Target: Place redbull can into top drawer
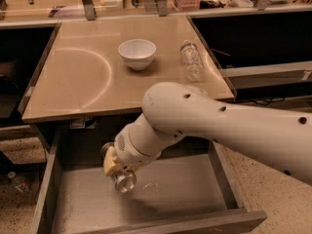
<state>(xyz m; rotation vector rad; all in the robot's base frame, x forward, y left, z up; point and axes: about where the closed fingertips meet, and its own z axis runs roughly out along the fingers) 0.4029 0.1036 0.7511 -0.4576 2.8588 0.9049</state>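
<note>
My gripper releases the redbull can, now held well above the drawer's bottom, next, on the drawer's pale bottom, about midway (134,196) between the sides, toward the front.
The top drawer (48,189) stands pulled open below the tabletop, wide and grey with a flat pale bottom. My gripper (114,167) is held over the drawer's left half, well above the bottom. It is shut on the redbull can (124,181), whose shiny round end points toward the camera below the yellowish fingers (110,165). The white arm reaches in from the right and hides the drawer's back right part.
On the tan tabletop (73,82) stand a white bowl (137,53) and a clear crinkled plastic bottle (191,61) lying near the right edge. Dark open bays flank the table. Speckled floor lies to the right.
</note>
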